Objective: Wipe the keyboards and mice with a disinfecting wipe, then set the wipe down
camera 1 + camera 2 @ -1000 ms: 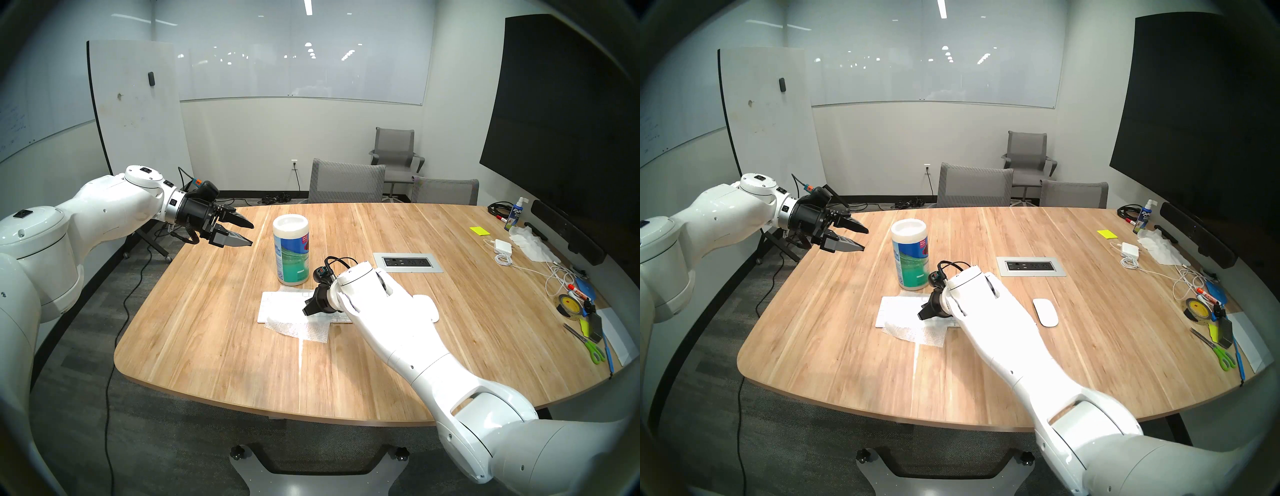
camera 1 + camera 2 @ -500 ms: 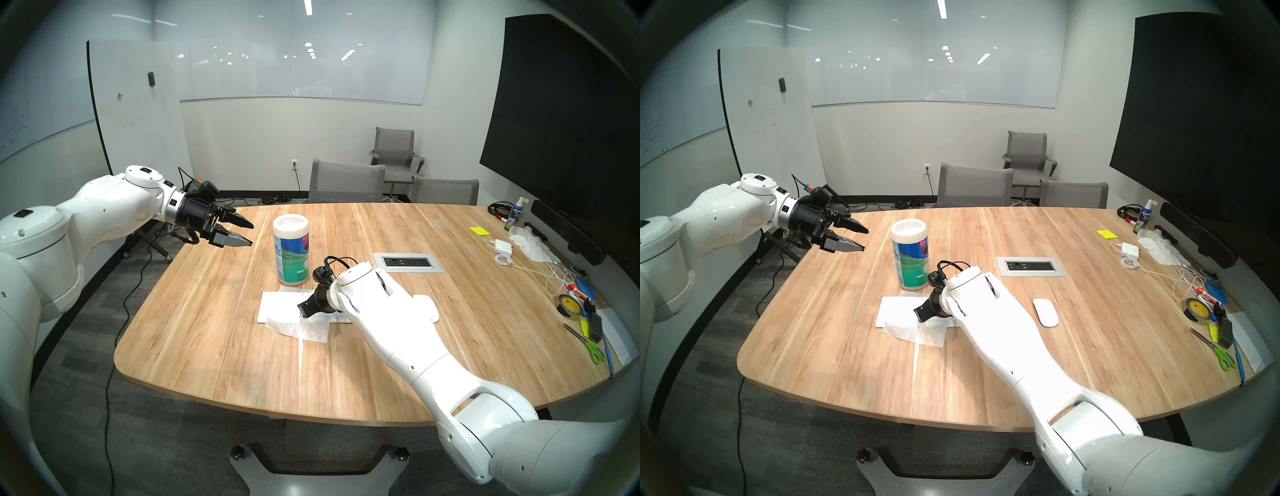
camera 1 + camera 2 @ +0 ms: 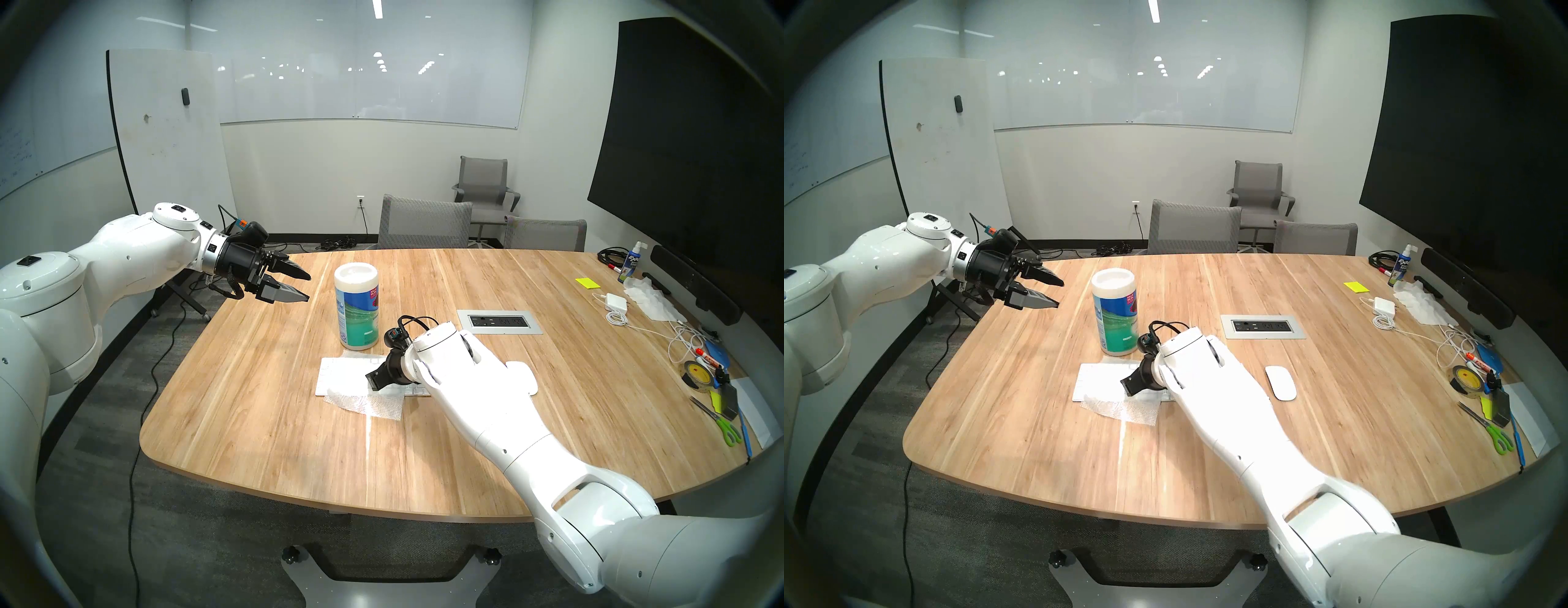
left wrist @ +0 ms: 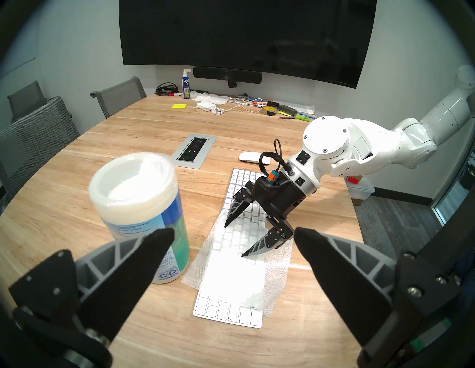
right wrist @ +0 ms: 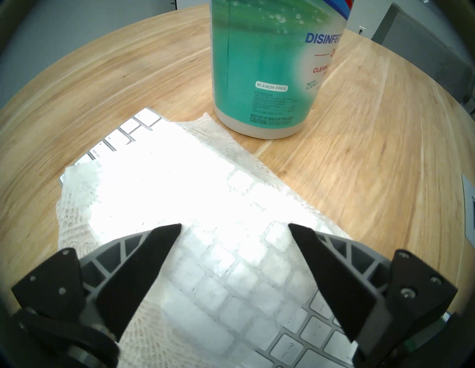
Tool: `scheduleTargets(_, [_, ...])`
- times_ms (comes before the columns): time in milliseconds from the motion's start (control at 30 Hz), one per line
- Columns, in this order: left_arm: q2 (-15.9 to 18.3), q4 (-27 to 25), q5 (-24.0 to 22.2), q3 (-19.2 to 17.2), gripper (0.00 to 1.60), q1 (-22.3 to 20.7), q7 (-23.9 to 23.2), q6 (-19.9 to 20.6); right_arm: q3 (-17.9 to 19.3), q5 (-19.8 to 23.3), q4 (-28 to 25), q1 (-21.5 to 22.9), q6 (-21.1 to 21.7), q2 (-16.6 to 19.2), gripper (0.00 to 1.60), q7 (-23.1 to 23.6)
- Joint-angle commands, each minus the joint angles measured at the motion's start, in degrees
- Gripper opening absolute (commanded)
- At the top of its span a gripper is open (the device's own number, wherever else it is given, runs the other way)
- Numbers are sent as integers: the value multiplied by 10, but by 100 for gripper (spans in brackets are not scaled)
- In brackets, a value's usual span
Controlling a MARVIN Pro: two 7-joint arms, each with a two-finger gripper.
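Observation:
The wipe hangs over the keyboard's near edge. My right gripper will pinch the wipe's middle (image 5: 232,236), pull it across the keys and sweep toward the mouse.
The white keyboard (image 3: 329,373) lies flat mid-table, its left half under a spread white wipe (image 3: 369,405). The wipe also overhangs the keyboard's near edge onto the wood. My right gripper (image 3: 372,380) is open, fingertips just above the wipe and keys. The right wrist view shows this gripper (image 5: 234,225) over the wipe (image 5: 154,195) and keyboard (image 5: 316,331), holding nothing. The white mouse (image 3: 1280,382) sits to the keyboard's right, partly behind my right arm. My left gripper (image 3: 309,288) is open and empty, in the air over the table's far left.
A wipes canister (image 3: 356,305) stands just behind the keyboard, close to my right gripper. A power outlet panel (image 3: 499,321) is set into the table. Tape (image 3: 695,373), scissors (image 3: 723,426), a charger (image 3: 613,302) and a spray bottle (image 3: 632,261) crowd the right edge.
My right gripper's jaws have spread apart over the wipe since a second ago. The wipe and keyboard stay put. The left arm has not moved.

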Motion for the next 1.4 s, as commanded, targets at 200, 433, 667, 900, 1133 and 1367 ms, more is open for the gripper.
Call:
scheduleTargets(200, [-1,2,-10,3,160,-16,1,0,1,1,-8,11,5,-2,139,2])
scheduleTargets(433, [-1,2,-12,6,160,-17,1,-1,1,1,-6,11,6,-2,76,4])
scheduleTargets(667, [-1,2,-15,9,160,-18,1,-2,3,1,-2,11,3,-4,77,3])
scheduleTargets(900, [-2,2,-17,11,160,-18,1,-2,4,0,-5,9,-1,-2,65,4])
scheduleTargets(1133, [-2,3,-19,14,160,-19,1,-3,5,0,-8,6,-2,-2,0,5])
scheduleTargets(1367, [-2,3,-21,16,160,-20,1,-3,6,-2,-8,5,-7,2,0,3])
